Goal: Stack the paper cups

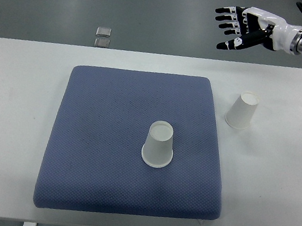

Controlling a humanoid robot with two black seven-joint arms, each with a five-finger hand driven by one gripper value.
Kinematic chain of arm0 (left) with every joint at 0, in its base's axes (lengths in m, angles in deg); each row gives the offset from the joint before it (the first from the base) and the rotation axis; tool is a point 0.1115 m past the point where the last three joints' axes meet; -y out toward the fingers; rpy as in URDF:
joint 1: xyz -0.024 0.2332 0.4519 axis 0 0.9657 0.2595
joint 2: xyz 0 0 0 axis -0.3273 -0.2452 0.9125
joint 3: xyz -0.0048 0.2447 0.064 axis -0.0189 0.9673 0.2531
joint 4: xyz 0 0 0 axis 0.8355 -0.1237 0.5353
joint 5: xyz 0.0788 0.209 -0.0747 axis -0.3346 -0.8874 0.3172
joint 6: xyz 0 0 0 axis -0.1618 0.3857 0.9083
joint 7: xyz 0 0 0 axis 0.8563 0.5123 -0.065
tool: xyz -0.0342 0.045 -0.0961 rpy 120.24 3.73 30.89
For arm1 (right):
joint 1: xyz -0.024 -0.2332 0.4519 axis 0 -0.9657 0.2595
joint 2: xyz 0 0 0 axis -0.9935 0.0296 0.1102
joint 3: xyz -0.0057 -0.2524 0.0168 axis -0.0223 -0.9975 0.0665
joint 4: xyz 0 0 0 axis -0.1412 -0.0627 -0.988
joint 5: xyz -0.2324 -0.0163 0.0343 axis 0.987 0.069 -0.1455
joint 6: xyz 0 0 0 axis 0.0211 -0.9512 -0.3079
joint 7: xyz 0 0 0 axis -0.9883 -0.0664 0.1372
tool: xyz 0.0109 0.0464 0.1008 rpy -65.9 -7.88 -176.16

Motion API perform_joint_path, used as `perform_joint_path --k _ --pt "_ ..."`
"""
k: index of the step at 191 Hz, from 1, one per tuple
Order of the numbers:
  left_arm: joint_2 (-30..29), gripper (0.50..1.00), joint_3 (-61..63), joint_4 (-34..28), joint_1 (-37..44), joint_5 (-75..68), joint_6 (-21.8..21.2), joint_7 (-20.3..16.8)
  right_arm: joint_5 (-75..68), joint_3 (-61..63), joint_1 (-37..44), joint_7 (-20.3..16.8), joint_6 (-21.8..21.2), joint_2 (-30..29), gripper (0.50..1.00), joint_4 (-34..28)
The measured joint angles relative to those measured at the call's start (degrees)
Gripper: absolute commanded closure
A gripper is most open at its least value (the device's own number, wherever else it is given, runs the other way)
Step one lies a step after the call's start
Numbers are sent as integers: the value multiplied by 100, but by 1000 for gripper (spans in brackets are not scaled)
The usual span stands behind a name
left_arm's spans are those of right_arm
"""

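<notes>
Next, I close my right gripper around the upper part [247,102] of the white paper cup that stands on the white table beside the blue cushion.
Two white paper cups stand upside down. One cup [159,144] rests on the blue cushion [105,140], right of its middle. The other cup [241,110] stands on the white table [281,171] just right of the cushion. My right hand [236,25] hovers high beyond the table's far edge, up and slightly left of that second cup, with its fingers spread and nothing in them. My left arm does not show.
The blue cushion covers the table's middle. Two small square metal plates [103,36] lie on the grey floor beyond the far edge. Bare white table lies left and right of the cushion.
</notes>
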Motion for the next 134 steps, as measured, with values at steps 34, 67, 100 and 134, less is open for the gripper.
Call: perform_joint_path --k 34,67,100,134 --pt "0 500 -1 62 -8 -11 102 0 504 -2207 1362 -327 -385 124 585 -17" --pt "0 500 3 150 -9 -17 125 0 823 -3831 2617 -413 -434 176 585 -497" --pt "0 500 4 226 -24 -39 132 0 884 -4239 3259 -431 -435 328 585 -968" --pt "0 500 4 236 -26 -59 133 0 903 -4258 2886 -443 -436 301 585 -997"
